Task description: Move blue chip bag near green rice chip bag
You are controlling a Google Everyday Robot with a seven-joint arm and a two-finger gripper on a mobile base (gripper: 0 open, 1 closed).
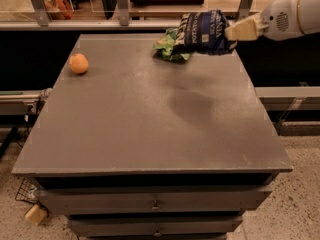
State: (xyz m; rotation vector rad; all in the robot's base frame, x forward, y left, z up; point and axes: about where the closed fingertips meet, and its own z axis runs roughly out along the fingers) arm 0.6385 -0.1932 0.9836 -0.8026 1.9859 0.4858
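I need to let go of the blue chip bag, now in the air above the tabletop, with my gripper on the table's far corner (215, 42), beside the green rice chip bag.
My gripper (234, 32) comes in from the upper right and is shut on the right end of the blue chip bag (202, 32). It holds the bag in the air above the far edge of the grey table (150, 119). The bag hangs over the right part of the green rice chip bag (168, 46), which lies on the table at the far edge and is partly hidden behind it. The blue bag's shadow falls on the table's middle right.
A round orange fruit (78, 63) sits at the table's far left. Metal rails and posts (122, 6) run behind the table. Drawers (155, 203) are under the tabletop. A small block lies on the floor at lower left (36, 214).
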